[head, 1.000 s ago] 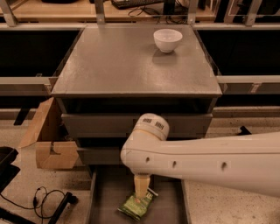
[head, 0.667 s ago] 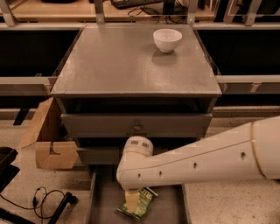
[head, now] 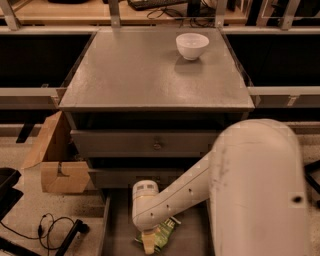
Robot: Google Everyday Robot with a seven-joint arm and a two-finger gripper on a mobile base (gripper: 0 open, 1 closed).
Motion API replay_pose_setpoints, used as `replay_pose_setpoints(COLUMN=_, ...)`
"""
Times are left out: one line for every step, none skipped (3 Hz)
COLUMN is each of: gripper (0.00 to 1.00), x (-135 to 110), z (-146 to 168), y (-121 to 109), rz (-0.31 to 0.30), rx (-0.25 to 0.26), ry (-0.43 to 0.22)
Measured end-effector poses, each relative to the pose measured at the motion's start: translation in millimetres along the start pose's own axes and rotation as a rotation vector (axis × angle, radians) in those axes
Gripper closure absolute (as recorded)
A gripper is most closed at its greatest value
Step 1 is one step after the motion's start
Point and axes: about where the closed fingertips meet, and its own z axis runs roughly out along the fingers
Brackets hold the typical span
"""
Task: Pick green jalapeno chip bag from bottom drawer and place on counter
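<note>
The green jalapeno chip bag is in the open bottom drawer. Next, I will move my gripper to the green jalapeno chip bag's far end [head: 171,224] and close it there.
The green jalapeno chip bag [head: 165,231] lies on the floor of the open bottom drawer [head: 117,225], partly hidden by my arm. My gripper [head: 148,243] reaches down into the drawer at the bag's left end, its tan fingers touching or just over the bag. The counter [head: 145,75] is the wide grey top of the cabinet above, with a white bowl [head: 192,46] at its back right.
Two shallower grey drawers [head: 150,144] with brass knobs are shut above the open one. A cardboard box [head: 55,160] stands left of the cabinet. Black cables [head: 50,227] lie on the floor at lower left. A wooden desk [head: 125,7] runs behind.
My arm has swung lower and closer to the camera, filling the right side. The gripper has gone down onto the bag in the drawer. The bag has stayed in place.
</note>
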Motion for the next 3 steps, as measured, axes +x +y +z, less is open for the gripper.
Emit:
replay_pose_setpoints(gripper=0.0, x=4.5, z=21.3, y=3.7, rz=-0.062, rx=0.007, ry=0.007)
replay_pose_setpoints(gripper=0.0, x=1.7, z=22.9, y=-1.3, rz=-0.067, rx=0.02, ry=0.021)
replay_pose_setpoints(gripper=0.0, x=0.2, z=51.0, y=-14.5, rz=-0.133, rx=0.042, ry=0.036)
